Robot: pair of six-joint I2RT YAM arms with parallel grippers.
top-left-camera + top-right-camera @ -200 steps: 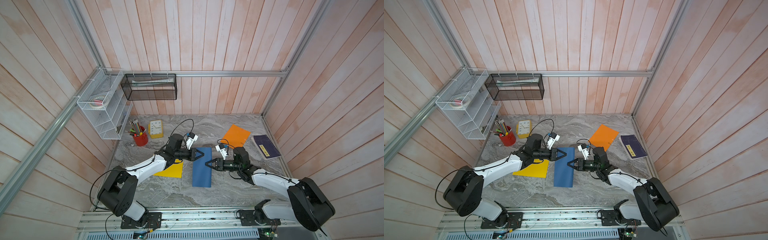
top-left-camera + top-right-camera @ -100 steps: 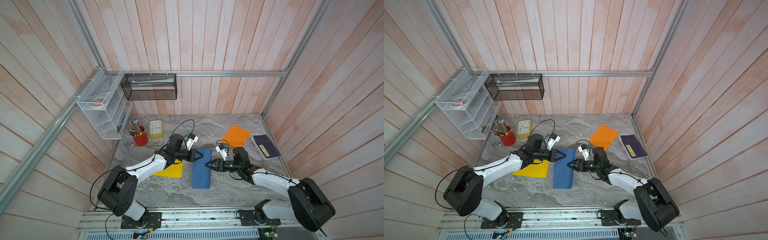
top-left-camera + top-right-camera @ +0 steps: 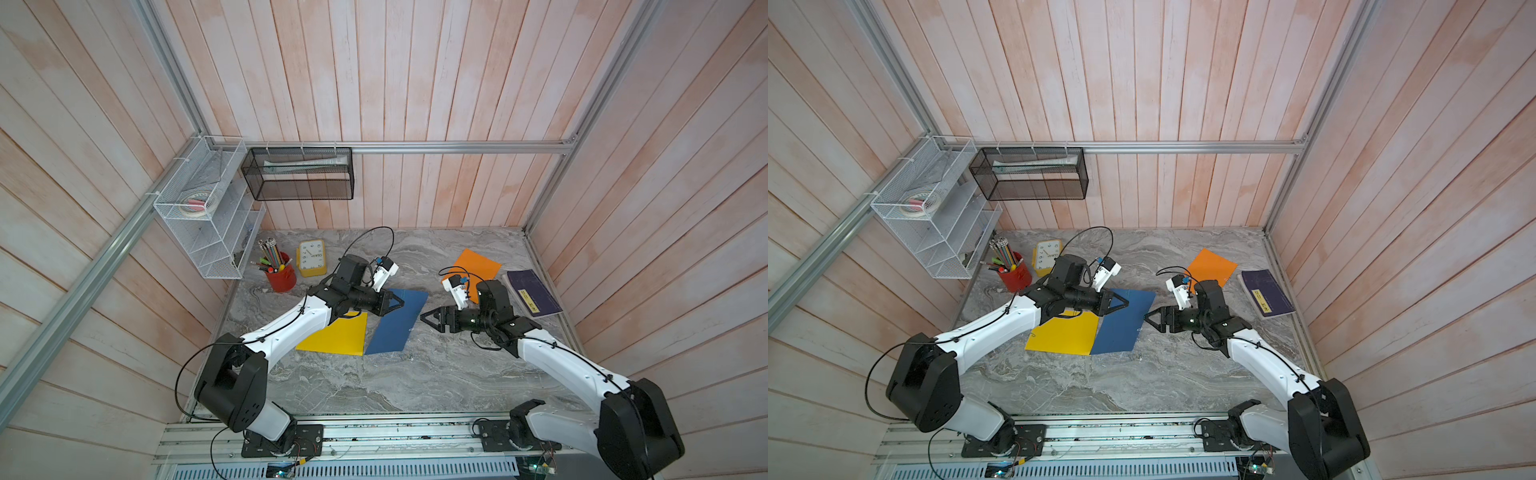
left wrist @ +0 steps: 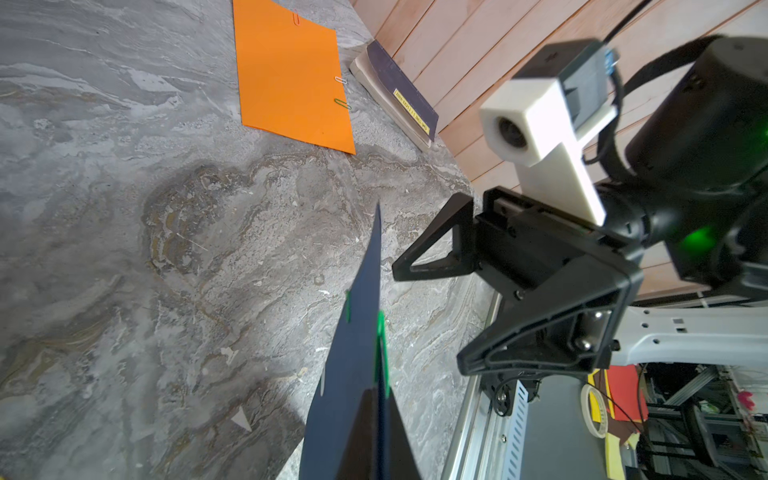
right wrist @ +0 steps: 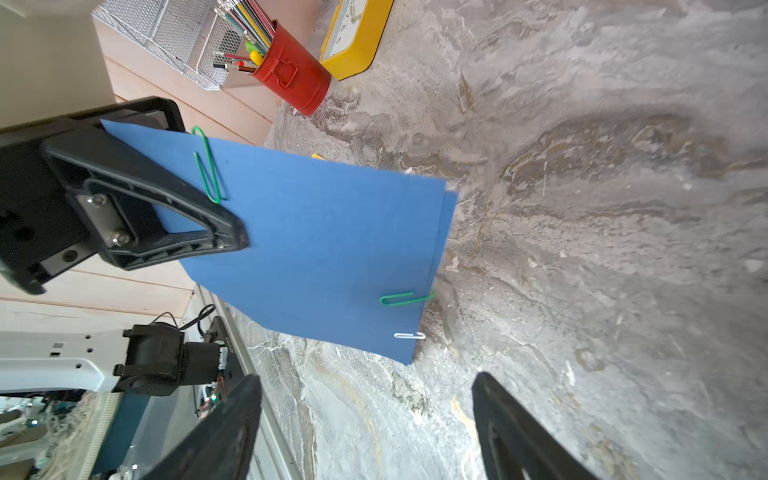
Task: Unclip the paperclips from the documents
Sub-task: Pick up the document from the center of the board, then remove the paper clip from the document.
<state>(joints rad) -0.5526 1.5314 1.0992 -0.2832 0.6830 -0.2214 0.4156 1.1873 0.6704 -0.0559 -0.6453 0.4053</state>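
The green paperclip (image 3: 403,290) (image 5: 201,144) is beside my left gripper's fingers, along the held edge of the dark blue document. Next, my right gripper closes on it.
My left gripper (image 3: 401,302) is shut on a corner of the dark blue document (image 3: 397,324), holding that end up off the table. In the right wrist view the blue document (image 5: 316,249) carries a green paperclip (image 5: 206,164) beside the left fingers, another green paperclip (image 5: 407,297) and a silvery one (image 5: 409,335) on its far edge. My right gripper (image 5: 368,376) stands open just short of that edge, touching nothing. The yellow document (image 3: 336,336) lies under my left arm. The orange document (image 4: 291,75) lies flat with paperclips on its edges (image 4: 343,104).
A dark purple book (image 3: 532,293) lies by the right wall. A red pencil cup (image 3: 282,276) and a yellow clock (image 3: 311,257) stand at the back left, below a white wire rack (image 3: 203,216) and a black mesh basket (image 3: 299,174).
My right gripper's jaws have opened wide and drawn slightly back from the blue document. The document's lower end has swung left toward the yellow sheet. The left gripper stays shut.
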